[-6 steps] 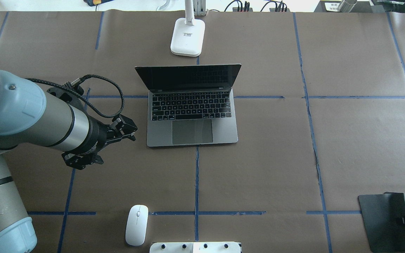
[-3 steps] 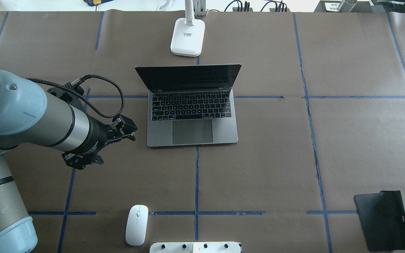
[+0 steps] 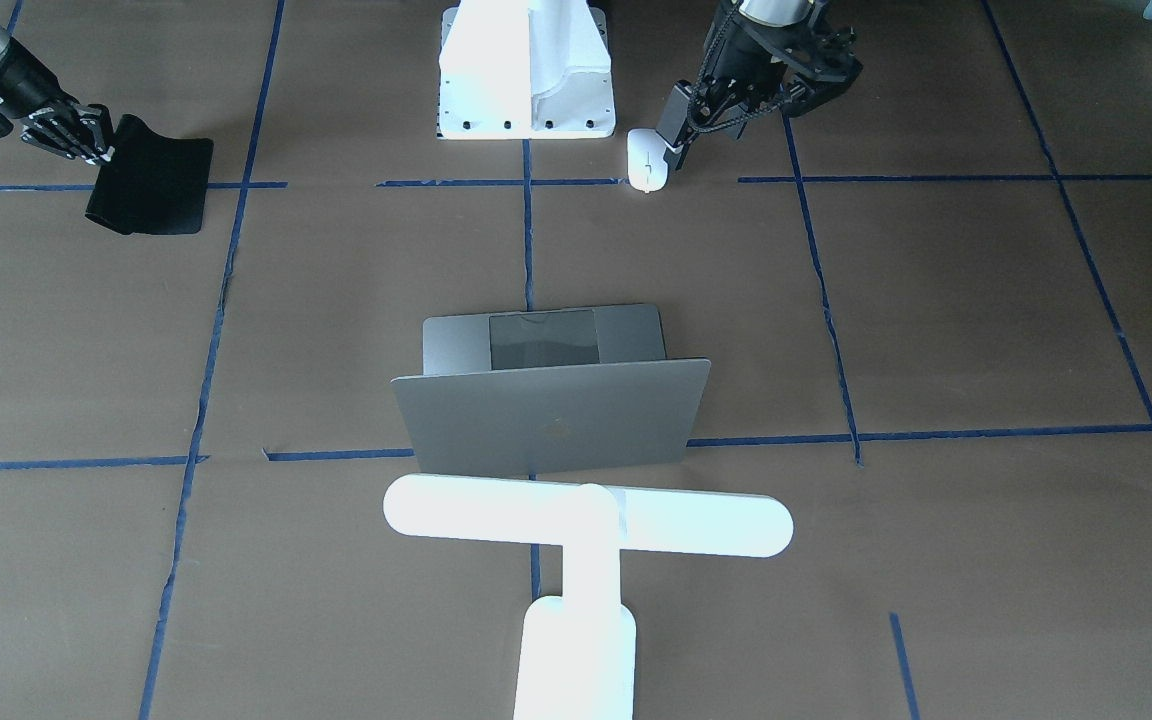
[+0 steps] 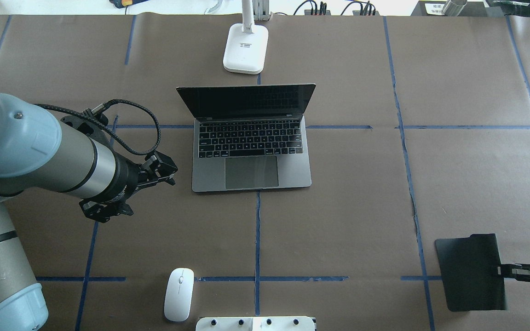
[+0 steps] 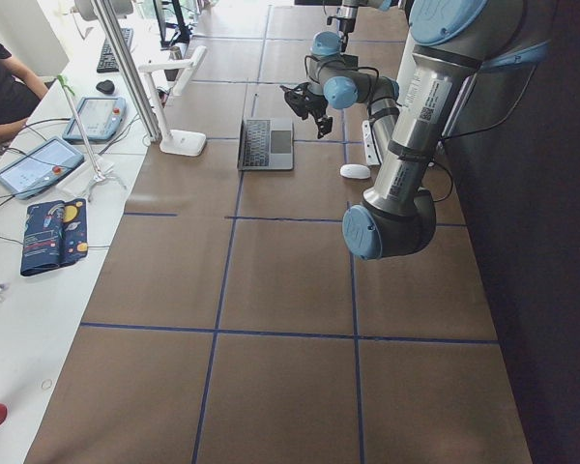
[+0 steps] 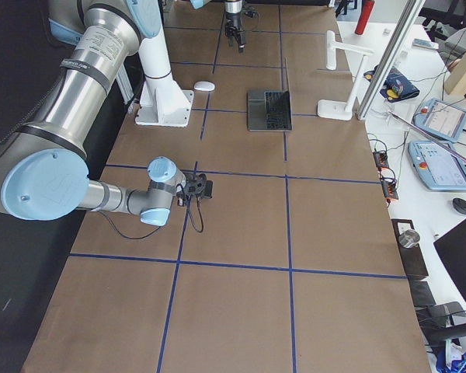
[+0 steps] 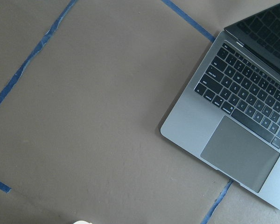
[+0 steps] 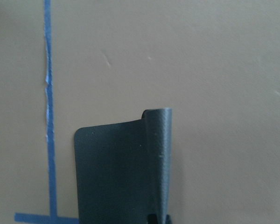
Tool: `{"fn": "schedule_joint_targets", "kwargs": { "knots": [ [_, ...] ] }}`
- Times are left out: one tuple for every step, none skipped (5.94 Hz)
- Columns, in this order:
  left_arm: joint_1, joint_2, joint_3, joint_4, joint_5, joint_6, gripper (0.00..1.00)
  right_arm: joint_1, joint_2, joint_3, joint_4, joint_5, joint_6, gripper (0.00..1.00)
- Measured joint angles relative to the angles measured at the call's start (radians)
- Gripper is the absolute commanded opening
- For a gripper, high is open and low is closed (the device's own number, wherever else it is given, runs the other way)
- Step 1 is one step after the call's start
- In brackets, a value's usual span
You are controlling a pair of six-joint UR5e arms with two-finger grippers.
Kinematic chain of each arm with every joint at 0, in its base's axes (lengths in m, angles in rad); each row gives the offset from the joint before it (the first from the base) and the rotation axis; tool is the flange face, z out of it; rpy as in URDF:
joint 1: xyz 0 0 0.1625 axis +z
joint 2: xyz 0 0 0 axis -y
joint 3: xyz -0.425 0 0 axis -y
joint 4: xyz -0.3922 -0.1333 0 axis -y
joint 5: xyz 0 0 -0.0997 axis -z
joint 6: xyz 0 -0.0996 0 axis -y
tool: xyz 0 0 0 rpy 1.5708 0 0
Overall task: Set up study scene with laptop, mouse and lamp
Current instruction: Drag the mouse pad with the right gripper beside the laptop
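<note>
The robot's right gripper needs to set the black mat down on the brown paper (image 3: 361, 370) close beside the open grey laptop.
The open grey laptop (image 4: 251, 172) sits mid-table, its lid (image 3: 551, 415) towards the far side; its corner shows in the left wrist view (image 7: 242, 140). The white lamp (image 3: 586, 515) stands behind it, base (image 4: 245, 48) on the paper. The white mouse (image 4: 179, 294) lies near the robot's base, also in the front view (image 3: 644, 160). My left gripper (image 4: 166, 174) hangs above the table left of the laptop, open and empty. My right gripper (image 4: 506, 271) is shut on the edge of a black flat mat (image 4: 469, 271), whose gripped edge curls up (image 8: 116, 177).
The white robot pedestal (image 4: 256, 324) is bolted at the near edge beside the mouse. Blue tape lines (image 4: 258, 239) cross the brown paper. A side bench with tablets (image 5: 43, 164) and a person runs along the far side.
My right gripper has pulled the black mat further in over the table, towards the middle. The left arm has barely moved. Laptop, mouse and lamp stay put.
</note>
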Motion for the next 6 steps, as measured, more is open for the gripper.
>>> {"fn": "schedule_joint_targets", "kwargs": {
  "knots": [
    [0.0, 0.003, 0.001, 0.0, 0.0, 0.0, 1.0, 0.038, 0.066, 0.004, -0.048, 0.003, -0.016, 0.0],
    [0.0, 0.005, 0.002, 0.0, 0.0, 0.0, 1.0, 0.065, 0.14, 0.004, -0.094, 0.009, -0.029, 0.0],
    [0.0, 0.005, 0.003, 0.0, 0.0, 0.0, 1.0, 0.101, 0.232, 0.003, -0.156, 0.033, -0.034, 0.0],
    [0.0, 0.006, 0.003, 0.0, 0.0, 0.0, 1.0, 0.15, 0.344, 0.003, -0.258, 0.079, -0.039, 0.0],
    [0.0, 0.006, 0.003, -0.001, 0.0, 0.0, 1.0, 0.198, 0.462, 0.0, -0.391, 0.121, -0.071, 0.0],
    [0.0, 0.005, 0.005, -0.001, 0.0, 0.0, 1.0, 0.235, 0.582, -0.004, -0.55, 0.141, -0.157, 0.0]
  ]
}}
